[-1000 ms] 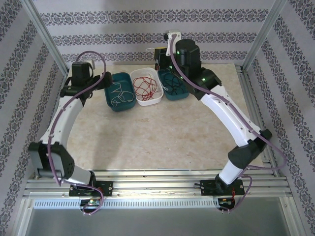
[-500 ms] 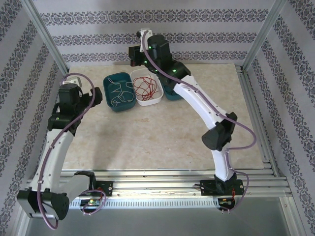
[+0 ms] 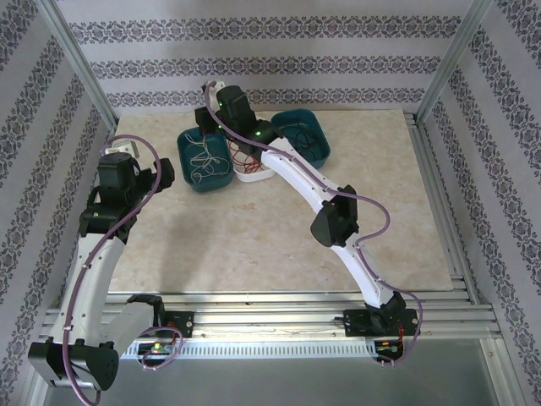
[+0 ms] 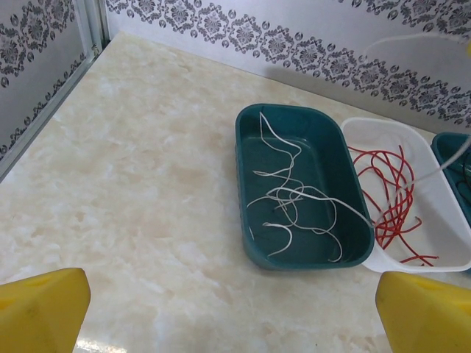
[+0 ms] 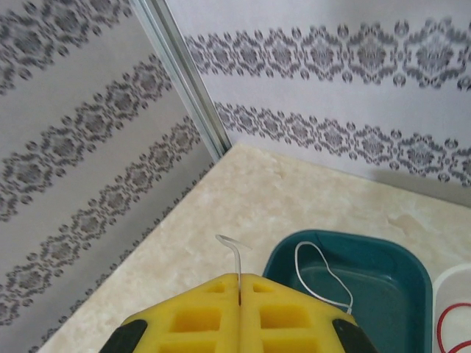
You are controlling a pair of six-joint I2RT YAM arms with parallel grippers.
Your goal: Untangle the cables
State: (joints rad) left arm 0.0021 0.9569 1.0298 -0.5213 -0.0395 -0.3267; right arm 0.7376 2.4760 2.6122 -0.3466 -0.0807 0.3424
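The robot's right gripper will release the white cable among the looped white cables in the teal bin (image 3: 205,163) next to the red cables.
Thin white cables (image 4: 294,198) lie looped in the left teal bin (image 4: 254,220). One white cable (image 4: 441,165) rises out of that bin, slanting up to the right over the white bin. My right gripper (image 5: 241,283) is shut on this white cable, whose bent end (image 5: 235,250) pokes out between the yellow fingers. It hovers over the far-left end of the teal bin (image 3: 205,161), seen from above as the right gripper (image 3: 205,114). Red cables (image 4: 390,198) fill the white bin (image 4: 441,257). Black cables (image 3: 306,142) lie in the right teal bin (image 3: 321,123). My left gripper (image 4: 232,323) is open, left of the bins.
The three bins sit side by side at the back of the marble tabletop (image 3: 254,245). The right arm (image 3: 334,220) stretches diagonally across the table, over the white bin (image 3: 254,175). Patterned walls and metal frame posts (image 3: 76,68) close in the back and sides.
The right arm has swung left from over the right teal bin to above the left one, gripper still shut. The left arm has drawn back leftward from the bins.
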